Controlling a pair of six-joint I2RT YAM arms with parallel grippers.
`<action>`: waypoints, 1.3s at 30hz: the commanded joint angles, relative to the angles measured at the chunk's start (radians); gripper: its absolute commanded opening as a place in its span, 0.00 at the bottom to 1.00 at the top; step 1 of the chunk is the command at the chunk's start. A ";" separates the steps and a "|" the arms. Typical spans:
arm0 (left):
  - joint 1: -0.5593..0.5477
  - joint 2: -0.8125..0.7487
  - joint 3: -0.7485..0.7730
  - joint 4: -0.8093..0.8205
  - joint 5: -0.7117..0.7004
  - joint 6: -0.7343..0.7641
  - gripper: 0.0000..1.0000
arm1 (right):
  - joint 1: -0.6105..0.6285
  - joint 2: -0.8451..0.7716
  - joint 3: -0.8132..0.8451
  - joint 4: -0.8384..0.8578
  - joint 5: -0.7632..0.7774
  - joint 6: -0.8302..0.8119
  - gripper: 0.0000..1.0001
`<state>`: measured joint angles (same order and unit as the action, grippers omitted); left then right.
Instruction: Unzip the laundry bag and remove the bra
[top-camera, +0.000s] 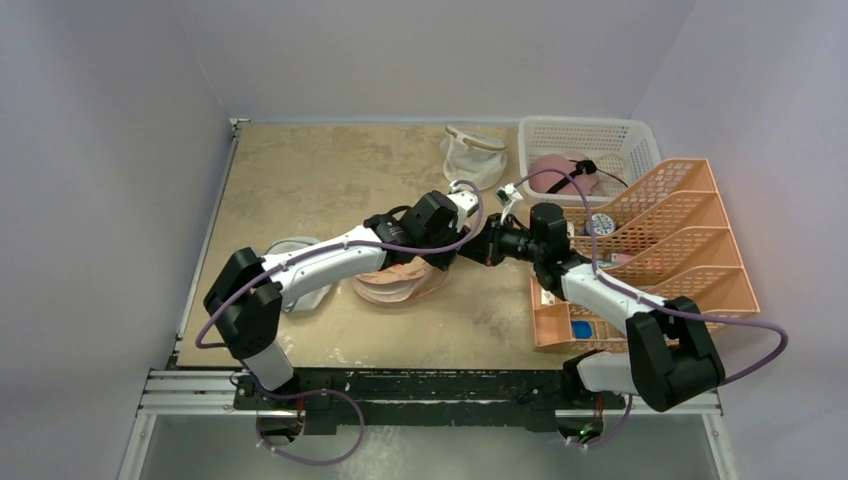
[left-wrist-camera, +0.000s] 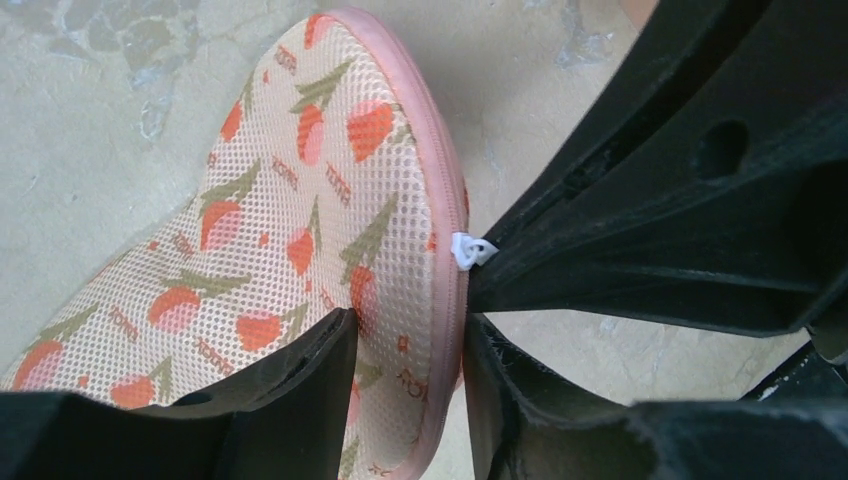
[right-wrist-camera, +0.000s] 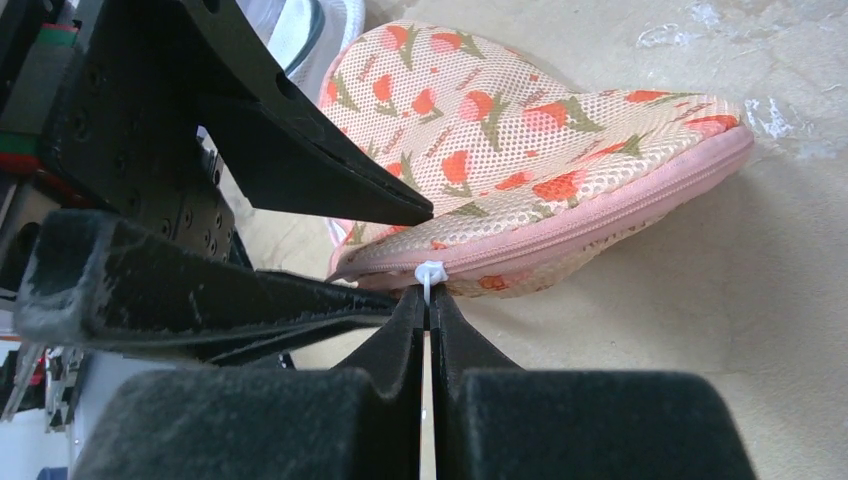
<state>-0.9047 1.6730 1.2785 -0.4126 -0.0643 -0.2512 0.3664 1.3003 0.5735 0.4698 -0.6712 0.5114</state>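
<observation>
My left gripper has a thick fold of mesh beside the zip pull. It should pinch the pink zip edge (left-wrist-camera: 446, 368) behind the pull before my right gripper pulls.
The laundry bag (top-camera: 398, 284) lies mid-table, peach mesh with orange-red prints and a pink zip round its edge, which looks closed. My left gripper (top-camera: 440, 260) is part open around the bag's right rim. In the left wrist view its fingers (left-wrist-camera: 300, 380) pinch the bag (left-wrist-camera: 300, 220) from above and from the edge. My right gripper (top-camera: 464, 254) is shut on the small white zip pull (right-wrist-camera: 428, 272) at that same rim, with the bag (right-wrist-camera: 520, 130) just beyond it. The pull also shows in the left wrist view (left-wrist-camera: 470, 250). The bra is hidden.
A round white mesh pouch (top-camera: 300, 272) lies under my left arm. A white mesh cup-shaped pouch (top-camera: 475, 152) sits at the back. A white basket (top-camera: 620, 135) holds a pink rounded thing (top-camera: 552, 170). An orange file rack (top-camera: 680, 235) and orange tray (top-camera: 560, 322) stand at right.
</observation>
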 joint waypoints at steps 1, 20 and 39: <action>-0.005 -0.040 0.010 0.020 -0.075 -0.001 0.38 | 0.009 -0.019 0.026 0.042 -0.001 0.008 0.00; -0.004 -0.177 -0.051 0.011 -0.175 0.110 0.05 | -0.120 -0.033 -0.059 0.126 -0.094 0.063 0.00; -0.042 -0.178 -0.054 0.031 0.032 0.138 0.60 | -0.063 -0.003 -0.001 0.059 -0.069 -0.010 0.00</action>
<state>-0.9340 1.5387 1.2282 -0.4496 -0.0826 -0.1032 0.2661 1.3392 0.5266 0.5144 -0.7490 0.5121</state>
